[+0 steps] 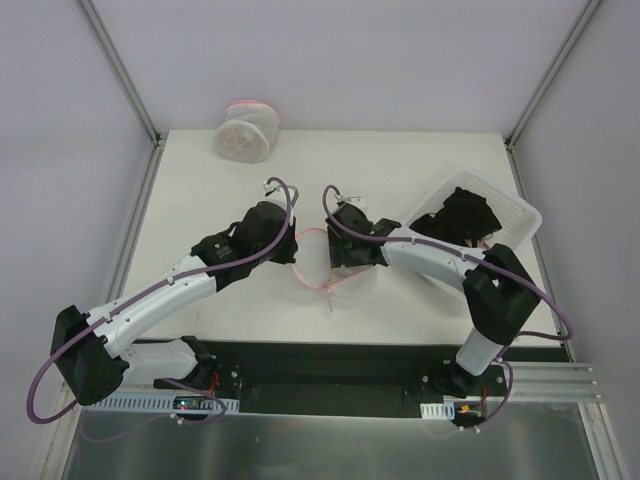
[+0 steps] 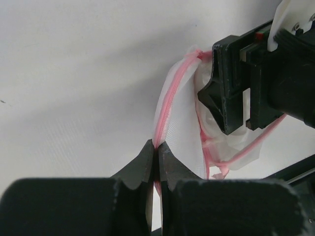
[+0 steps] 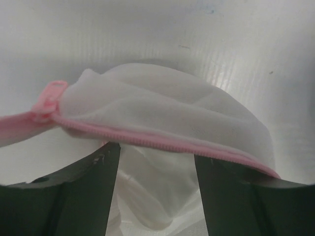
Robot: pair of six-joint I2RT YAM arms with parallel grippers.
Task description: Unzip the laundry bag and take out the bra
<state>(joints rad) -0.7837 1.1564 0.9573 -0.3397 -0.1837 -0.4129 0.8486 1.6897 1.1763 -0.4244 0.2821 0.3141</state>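
Observation:
The laundry bag's pink zipper rim crosses my right gripper's fingers, so I need to reach deeper under it and pinch the bra alone [image 3: 153, 199] before pulling it out.
The laundry bag [image 1: 345, 285], floppy white mesh with a pink zipper rim, lies on the table between my two grippers. My left gripper [image 1: 296, 243] is shut on the pink zipper rim [image 2: 165, 105], pinching it at the fingertips [image 2: 147, 160]. My right gripper [image 1: 338, 255] is open, its fingers [image 3: 101, 172] set to either side of the bag's mouth just under the zipper rim [image 3: 162, 142]. The pink zipper pull [image 3: 49, 101] sits at the rim's left end. Pale smooth fabric [image 3: 155, 196], apparently the bra, shows inside the bag between the right fingers.
A firmer drum-shaped mesh bag [image 1: 247, 130] with a pink rim stands at the table's far edge. A white basket [image 1: 520, 215] at the right holds a black garment [image 1: 468, 215]. The right gripper body [image 2: 236, 83] is close above the bag in the left wrist view.

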